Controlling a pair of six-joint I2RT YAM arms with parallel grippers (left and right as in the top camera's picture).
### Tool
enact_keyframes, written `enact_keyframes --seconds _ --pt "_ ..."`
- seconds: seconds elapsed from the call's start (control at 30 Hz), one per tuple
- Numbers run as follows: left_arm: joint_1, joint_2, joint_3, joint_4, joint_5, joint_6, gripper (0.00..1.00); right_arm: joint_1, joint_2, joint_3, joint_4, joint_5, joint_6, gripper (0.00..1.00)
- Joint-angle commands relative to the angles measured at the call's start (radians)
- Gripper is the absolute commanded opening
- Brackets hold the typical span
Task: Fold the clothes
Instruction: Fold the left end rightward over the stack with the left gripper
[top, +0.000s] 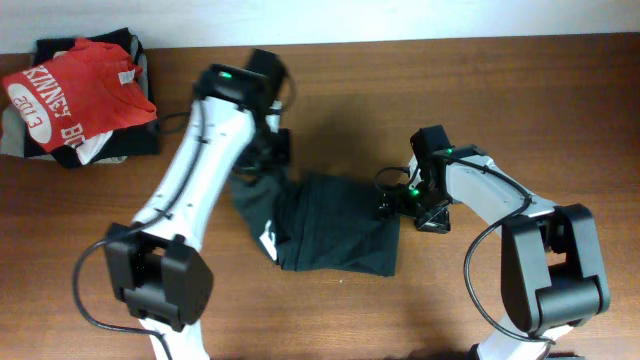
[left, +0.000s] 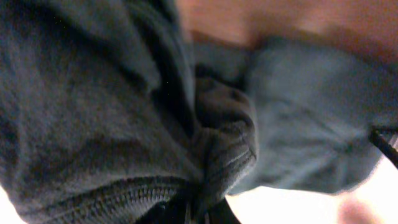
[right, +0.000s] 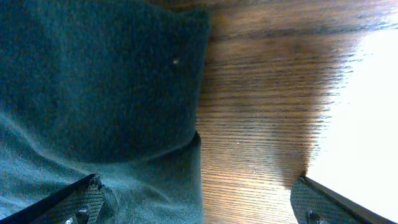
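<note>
Next, my left gripper lets go of the bunch of black fabric on the T-shirt's edge (top: 379, 206) beside my right gripper.
The black T-shirt (top: 335, 225) lies partly folded in the middle of the wooden table, with a bit of white lettering at its left edge. My left gripper (top: 268, 152) is at the shirt's upper left corner and is shut on a bunch of the black fabric (left: 217, 146), which fills the left wrist view. My right gripper (top: 400, 205) is open at the shirt's right edge. In the right wrist view one finger rests over the fabric (right: 112, 93) and the other over bare table (right: 261, 124), with the shirt's edge between them (right: 199, 205).
A red T-shirt (top: 75, 95) with white lettering lies on a pile of dark and light clothes at the far left corner. The table's back edge runs along the top of the overhead view.
</note>
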Motion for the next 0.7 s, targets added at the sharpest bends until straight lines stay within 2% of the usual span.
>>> enact_keyframes --seconds 0.0,0.1,0.37,0.5,0.67 --pt "-0.129 -0.003 0.018 0.047 0.058 -0.014 0.01 0.011 0.096 -0.039 0.031 -0.040 -0.010 1.00" --pt "-0.223 0.013 0.016 0.098 0.066 -0.043 0.01 0.011 0.096 -0.039 0.031 -0.053 -0.010 1.00" --pt "-0.324 0.077 0.016 0.145 0.110 -0.074 0.01 0.009 0.096 -0.035 0.026 -0.056 -0.021 0.99" --pt "-0.328 0.077 0.016 0.167 0.111 -0.091 0.01 -0.039 0.092 0.060 -0.095 -0.114 -0.122 1.00" --pt "-0.328 0.077 0.006 0.208 0.135 -0.126 0.02 -0.194 0.092 0.273 -0.316 -0.126 -0.218 0.99"
